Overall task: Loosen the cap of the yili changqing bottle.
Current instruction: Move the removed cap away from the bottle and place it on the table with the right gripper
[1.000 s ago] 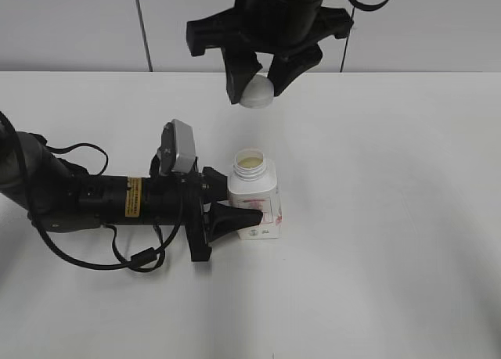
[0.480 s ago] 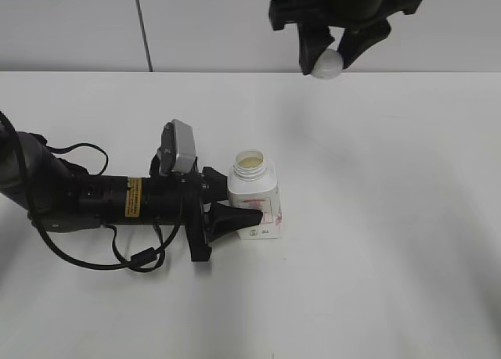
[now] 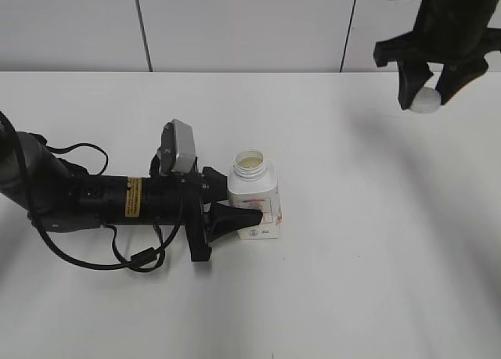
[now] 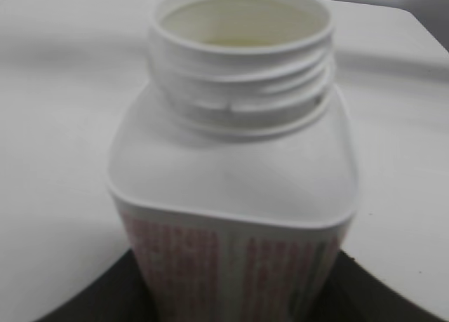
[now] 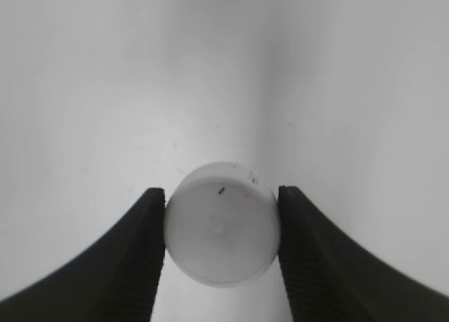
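My right gripper has the white cap, now hanging in the air well away from the bottle. It will let it go on the bare table [image 3: 373,182] beside the bottle, across from my left gripper.
The yili changqing bottle [image 3: 255,199] stands upright on the white table, its neck open and uncapped, red-printed label facing front. My left gripper [image 3: 232,206] lies low on the table and is shut on the bottle's body; the left wrist view shows the bottle [image 4: 231,168] close up between the dark jaws. My right gripper [image 3: 423,93] hangs in the air at the far right, well away from the bottle, shut on the white cap [image 3: 425,98]. In the right wrist view the cap [image 5: 222,223] sits squeezed between both fingers [image 5: 222,245].
The white table [image 3: 376,257] spreads around the bottle. A grey panelled wall [image 3: 235,23] runs along the back edge. The left arm's black body and cables [image 3: 86,202] lie across the table's left side.
My right gripper has carried the cap from above the bottle rightward to the far right and lower. The left gripper and bottle have not moved.
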